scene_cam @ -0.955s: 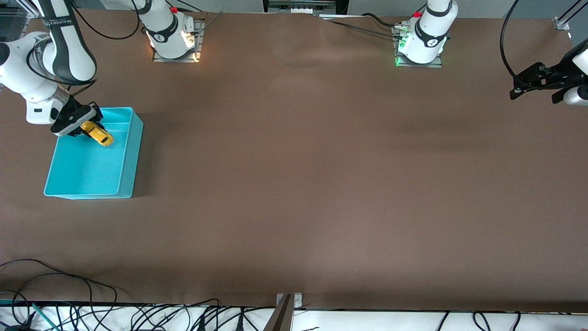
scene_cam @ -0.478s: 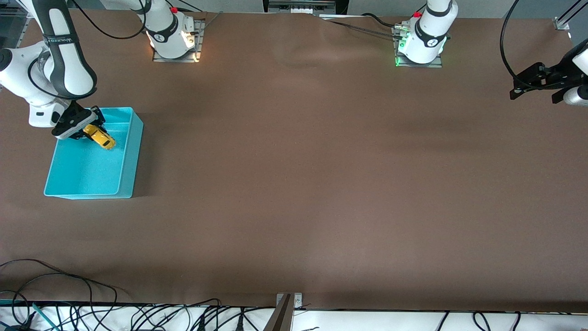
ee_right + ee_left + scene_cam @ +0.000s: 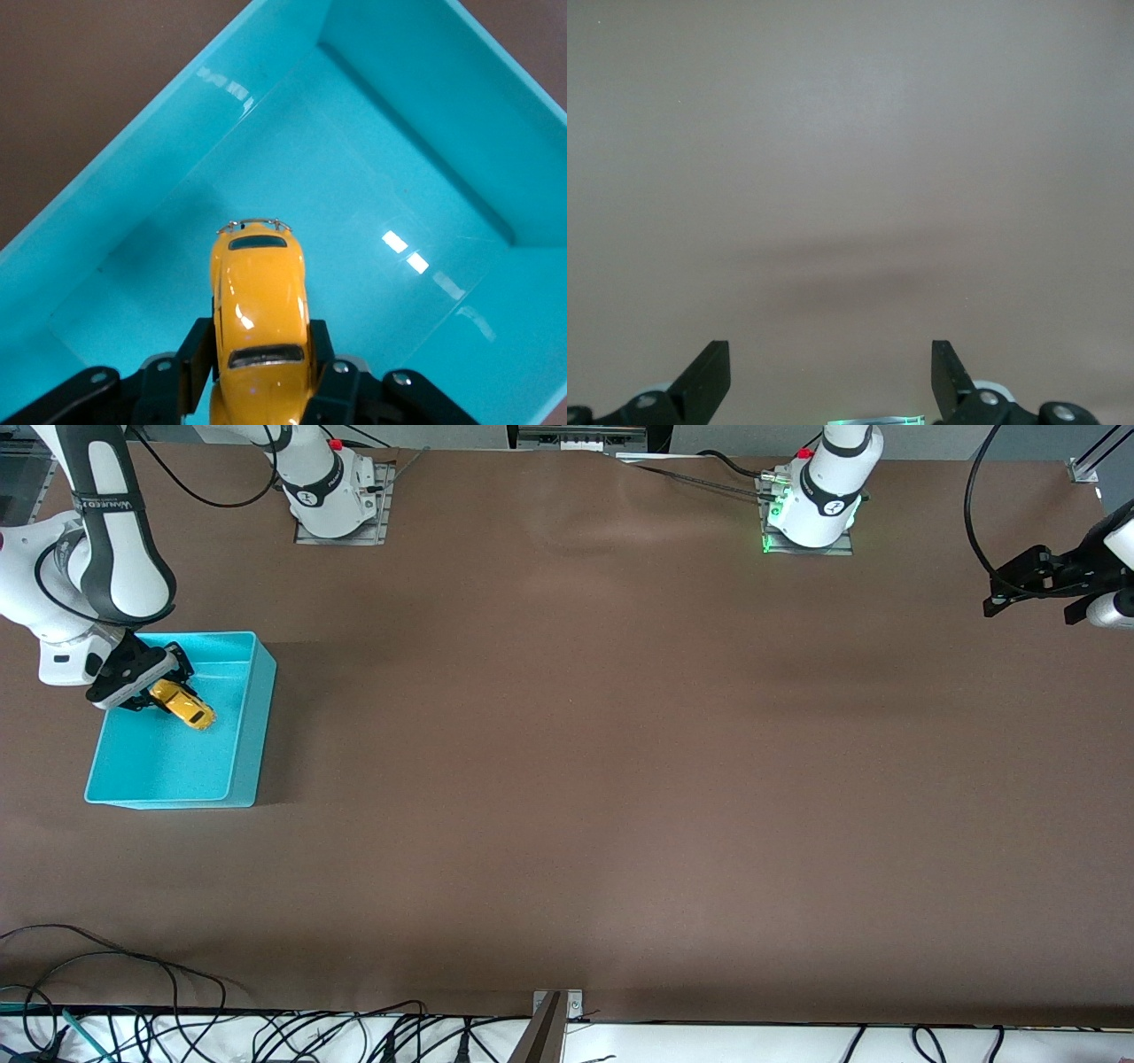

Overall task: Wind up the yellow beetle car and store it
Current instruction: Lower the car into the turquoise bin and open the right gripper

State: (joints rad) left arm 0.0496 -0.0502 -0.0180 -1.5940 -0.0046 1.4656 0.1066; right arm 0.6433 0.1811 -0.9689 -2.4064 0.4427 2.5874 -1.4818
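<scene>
Next, my right gripper puts the yellow beetle car, now held high above the turquoise bin's bottom, down on the turquoise bin's bottom beside the bin's side (image 3: 211,711) (image 3: 244,283) that faces the open table.
My right gripper (image 3: 164,691) is shut on the yellow beetle car (image 3: 183,706) and holds it inside the turquoise bin (image 3: 248,717), high over about the middle of the bin's floor. In the right wrist view the car (image 3: 259,310) sits between my fingers (image 3: 190,354), its tail pointing out over the bin's floor (image 3: 372,177). My left gripper (image 3: 1032,593) is open and empty, held in the air at the left arm's end of the table; its wrist view shows its fingertips (image 3: 709,372) over bare brown table.
The turquoise bin stands at the right arm's end of the brown table. Cables (image 3: 266,1036) lie along the table edge nearest the front camera. The arms' bases (image 3: 811,509) stand along the top edge.
My right gripper has moved with the car a little toward the front camera. The left arm has not moved.
</scene>
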